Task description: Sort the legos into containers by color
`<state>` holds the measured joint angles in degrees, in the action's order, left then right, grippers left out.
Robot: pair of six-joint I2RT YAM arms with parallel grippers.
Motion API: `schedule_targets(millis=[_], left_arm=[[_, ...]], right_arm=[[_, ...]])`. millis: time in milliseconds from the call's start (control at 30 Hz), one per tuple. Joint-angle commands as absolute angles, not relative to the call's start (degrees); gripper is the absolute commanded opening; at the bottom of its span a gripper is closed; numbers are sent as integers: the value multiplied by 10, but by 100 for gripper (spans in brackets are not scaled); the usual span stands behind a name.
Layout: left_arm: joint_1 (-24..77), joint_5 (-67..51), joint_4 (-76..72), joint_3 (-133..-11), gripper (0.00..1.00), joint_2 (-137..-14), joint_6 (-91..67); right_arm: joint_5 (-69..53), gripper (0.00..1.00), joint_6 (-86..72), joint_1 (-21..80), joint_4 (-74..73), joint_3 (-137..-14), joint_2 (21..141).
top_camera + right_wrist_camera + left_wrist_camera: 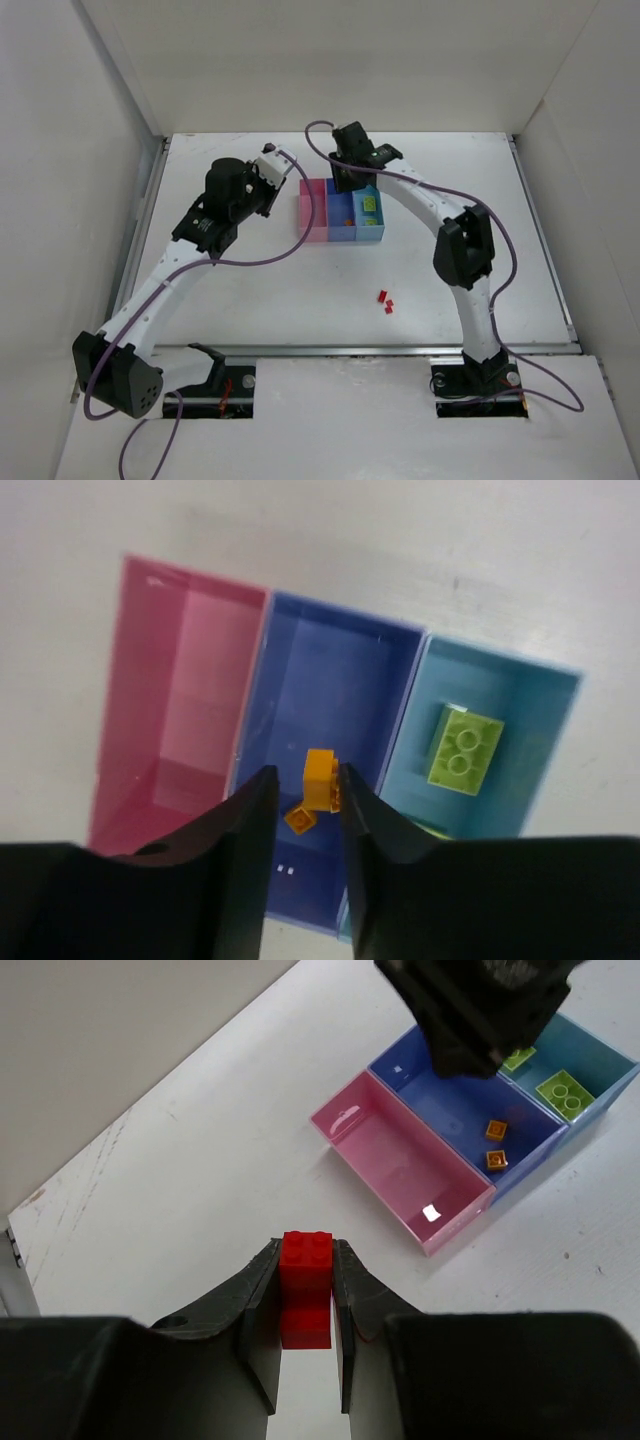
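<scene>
The red lego will come out of my left gripper as I let it go on the bare table (pixel 338 285) (pixel 608 1298) in front of the blue bin.
My left gripper (pixel 305 1260) is shut on a red lego (pixel 306 1250), two small bricks stacked, held above the table left of the pink bin (pixel 372 1146). In the top view this gripper (pixel 272 166) is just left of the bins. My right gripper (pixel 303 782) hangs over the blue bin (pixel 330 680) with its jaws apart. An orange lego (pixel 320 776) lies against its right finger, with a gap to the left finger. Another orange lego (pixel 300 819) lies on the blue bin's floor. A lime-green lego (pixel 465 748) lies in the teal bin (pixel 520 700). The pink bin (pixel 190 680) holds nothing.
Two small red legos (pixel 386 301) lie on the table in front of the bins, toward the right arm's base. The three joined bins (pixel 342 228) stand at the table's middle back. White walls enclose the table on three sides.
</scene>
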<state>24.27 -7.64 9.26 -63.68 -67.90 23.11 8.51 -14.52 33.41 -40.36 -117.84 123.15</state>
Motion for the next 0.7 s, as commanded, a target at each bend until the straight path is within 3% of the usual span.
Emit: schedule_targets(millis=[0, 167, 200, 333, 633, 667], left_arm=[[238, -68, 79, -657, 0, -651, 235], [238, -78, 74, -657, 0, -651, 235], [238, -78, 74, -657, 0, -651, 235], [238, -78, 74, -657, 0, -651, 235], [238, -83, 79, -646, 0, -651, 229], [238, -83, 79, -646, 0, -651, 229]], right_arm=[[78, 39, -129, 327, -442, -1197, 1253], [41, 44, -108, 327, -442, -1186, 1248], [41, 50, -108, 327, -442, -1178, 1248], [83, 50, -108, 327, -447, -1164, 1220], [69, 50, -113, 327, -439, -1061, 1036], [69, 55, -113, 327, -432, -1017, 1015]])
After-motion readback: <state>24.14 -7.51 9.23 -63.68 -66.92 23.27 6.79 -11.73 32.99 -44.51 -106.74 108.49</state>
